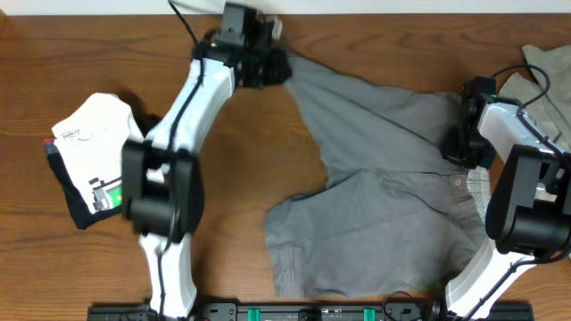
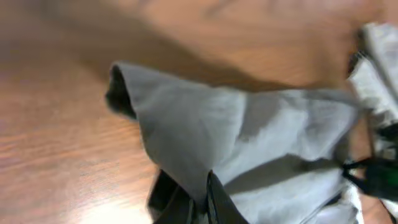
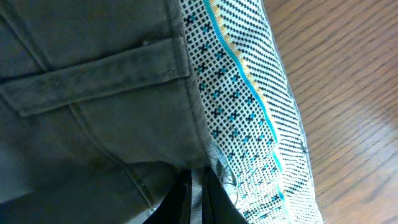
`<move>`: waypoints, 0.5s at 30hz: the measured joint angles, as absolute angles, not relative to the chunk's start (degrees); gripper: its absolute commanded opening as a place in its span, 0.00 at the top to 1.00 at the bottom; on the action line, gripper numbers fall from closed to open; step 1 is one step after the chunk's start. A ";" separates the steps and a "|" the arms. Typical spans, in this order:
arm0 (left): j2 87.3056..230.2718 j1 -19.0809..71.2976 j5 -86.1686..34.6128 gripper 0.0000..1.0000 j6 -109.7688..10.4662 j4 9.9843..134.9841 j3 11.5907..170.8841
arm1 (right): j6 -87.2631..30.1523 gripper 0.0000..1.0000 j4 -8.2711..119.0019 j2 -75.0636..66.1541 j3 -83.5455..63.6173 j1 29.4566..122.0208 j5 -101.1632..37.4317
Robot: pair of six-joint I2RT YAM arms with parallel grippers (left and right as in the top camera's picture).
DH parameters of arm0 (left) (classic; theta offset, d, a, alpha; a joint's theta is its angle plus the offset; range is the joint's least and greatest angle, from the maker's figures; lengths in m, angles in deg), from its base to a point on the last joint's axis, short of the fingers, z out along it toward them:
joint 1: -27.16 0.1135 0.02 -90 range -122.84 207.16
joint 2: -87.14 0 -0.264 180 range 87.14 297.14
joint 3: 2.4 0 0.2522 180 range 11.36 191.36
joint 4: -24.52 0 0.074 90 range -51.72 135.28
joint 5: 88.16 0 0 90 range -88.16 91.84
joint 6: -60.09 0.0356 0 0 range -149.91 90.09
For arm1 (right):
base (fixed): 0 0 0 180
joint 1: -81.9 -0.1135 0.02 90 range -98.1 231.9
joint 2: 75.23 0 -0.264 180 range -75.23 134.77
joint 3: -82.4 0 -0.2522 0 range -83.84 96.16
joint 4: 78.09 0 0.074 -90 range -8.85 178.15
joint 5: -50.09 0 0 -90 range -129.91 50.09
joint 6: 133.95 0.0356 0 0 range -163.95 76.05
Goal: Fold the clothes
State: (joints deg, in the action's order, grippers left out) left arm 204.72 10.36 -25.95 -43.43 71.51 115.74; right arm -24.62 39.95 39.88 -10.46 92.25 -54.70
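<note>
The upper leg bunches toward the left gripper's hem corner; I need to lay it down, take the hem's near side (image 1: 302, 109) and straighten the leg.
The clothes here are a pair of grey shorts (image 1: 384, 196) lying spread across the middle and right of the wooden table. My left gripper (image 1: 272, 67) is at the far edge, shut on the hem corner of the upper leg. In the left wrist view the grey cloth (image 2: 249, 130) rises in a fold from between the shut fingers (image 2: 204, 202). My right gripper (image 1: 464, 147) is at the right side, shut on the waistband. In the right wrist view the grey fabric (image 3: 93, 93) and the white-and-teal patterned inner waistband (image 3: 249, 93) are pinched between its jaws (image 3: 196, 196).
A folded white and dark garment (image 1: 89, 156) lies at the left of the table. Another pale cloth (image 1: 544, 67) sits at the far right corner, also in the left wrist view (image 2: 376, 68). Both arm bases stand at the near edge.
</note>
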 measured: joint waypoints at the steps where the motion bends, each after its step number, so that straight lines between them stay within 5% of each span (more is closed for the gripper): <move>1: 201.86 8.70 -23.85 0.94 -43.39 72.15 115.76 | -24.62 0.92 39.95 39.88 -10.46 92.25 -54.63; 15: 199.23 2.89 -5.63 0.94 -43.39 79.16 116.00 | -24.62 0.93 39.73 39.88 -10.46 92.25 -54.61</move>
